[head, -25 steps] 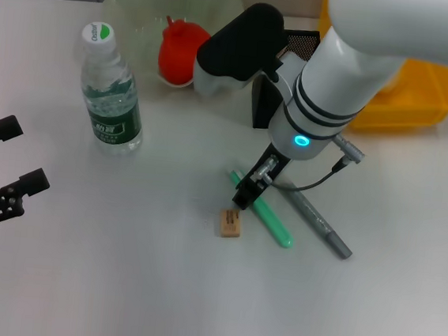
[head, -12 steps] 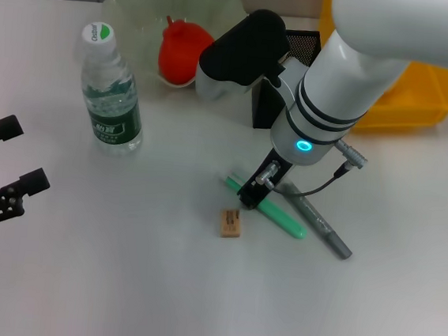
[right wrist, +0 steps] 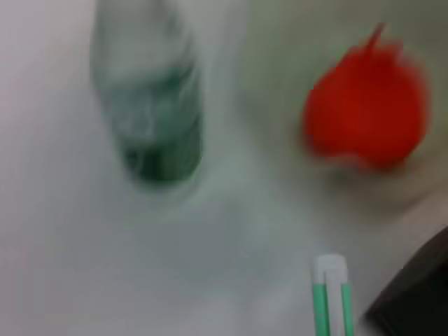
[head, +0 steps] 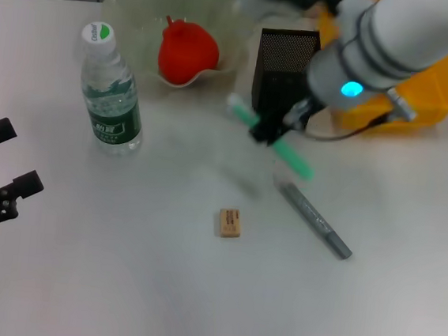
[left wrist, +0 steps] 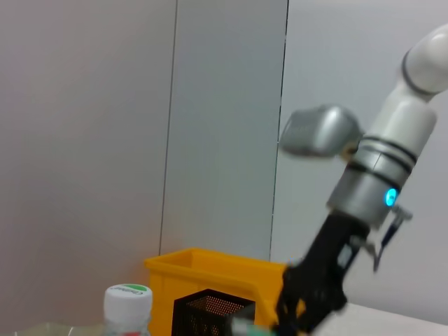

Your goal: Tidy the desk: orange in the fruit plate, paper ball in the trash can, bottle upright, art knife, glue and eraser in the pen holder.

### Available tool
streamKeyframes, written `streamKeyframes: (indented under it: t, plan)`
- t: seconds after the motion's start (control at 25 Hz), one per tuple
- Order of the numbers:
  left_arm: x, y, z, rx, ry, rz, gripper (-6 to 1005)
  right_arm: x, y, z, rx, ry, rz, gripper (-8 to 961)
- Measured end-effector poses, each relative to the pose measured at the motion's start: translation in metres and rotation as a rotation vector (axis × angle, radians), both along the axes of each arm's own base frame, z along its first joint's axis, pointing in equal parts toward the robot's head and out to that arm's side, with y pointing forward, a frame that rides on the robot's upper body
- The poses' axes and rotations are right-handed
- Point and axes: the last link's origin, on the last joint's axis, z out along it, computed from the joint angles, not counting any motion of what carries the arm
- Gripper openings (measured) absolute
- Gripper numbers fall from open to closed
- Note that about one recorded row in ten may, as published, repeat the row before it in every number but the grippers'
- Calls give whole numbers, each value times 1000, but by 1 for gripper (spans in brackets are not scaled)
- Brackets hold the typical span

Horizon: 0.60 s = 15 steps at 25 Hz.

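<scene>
Next, I release the green stick with my right gripper inside the black mesh pen holder (head: 273,50), along its side nearest the glass plate.
My right gripper (head: 269,133) is shut on a green stick with a white tip (head: 289,154), which I take for the glue. It holds the stick tilted in the air just in front of the black mesh pen holder (head: 287,51). The wrist view shows the stick's white end (right wrist: 329,297). A tan eraser (head: 230,223) and a grey pen-shaped art knife (head: 314,219) lie on the table. The bottle (head: 110,93) stands upright. A red-orange fruit (head: 187,53) sits in the glass plate (head: 144,5). My left gripper (head: 6,159) rests open at the left edge. No paper ball is in view.
A yellow bin (head: 429,96) stands behind and to the right of the pen holder. The left wrist view shows the bottle cap (left wrist: 127,301), the yellow bin (left wrist: 210,269) and the right arm (left wrist: 371,189) above the holder.
My right gripper has lifted the green stick off the table and carried it back toward the pen holder. The eraser, grey knife and left arm have stayed put.
</scene>
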Motion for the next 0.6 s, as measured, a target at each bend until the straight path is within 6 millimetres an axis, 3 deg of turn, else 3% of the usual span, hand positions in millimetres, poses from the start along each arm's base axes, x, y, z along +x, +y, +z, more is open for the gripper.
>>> streamKeyframes:
  t: [0.16, 0.32, 0.6]
  plan:
    - [0, 0, 0, 3, -1, 4, 802, -4, 3, 42, 114, 101, 76, 179]
    - [1, 3, 0, 1, -3, 2, 801, 6, 6, 69, 243, 203, 186, 183]
    - [3, 5, -2, 4, -11, -1, 801, 19, 9, 67, 285, 320, 349, 189]
